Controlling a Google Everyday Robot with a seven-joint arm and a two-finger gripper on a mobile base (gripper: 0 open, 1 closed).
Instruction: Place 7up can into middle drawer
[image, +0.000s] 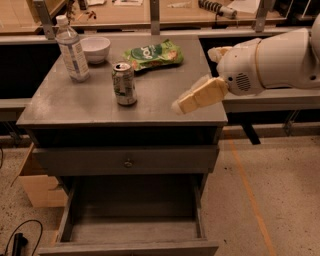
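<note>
Next, the robot's gripper should move to the middle of the 7up can (125, 86), in front of the green snack bag, and close there.
The 7up can (124, 83) stands upright on the grey cabinet top (75, 102), left of centre. My gripper (194, 79) hangs over the right part of the top, to the right of the can and apart from it. Its cream fingers (200, 95) are spread open and hold nothing. The middle drawer (135, 230) is pulled out below, with its plain grey floor and side walls showing and nothing in it.
A clear water bottle (72, 49) and a white bowl (95, 48) stand at the back left of the top. A green snack bag (153, 54) lies behind the can. A closed drawer front with a round knob (128, 162) sits above the open drawer. A cardboard box (37, 185) is on the floor at left.
</note>
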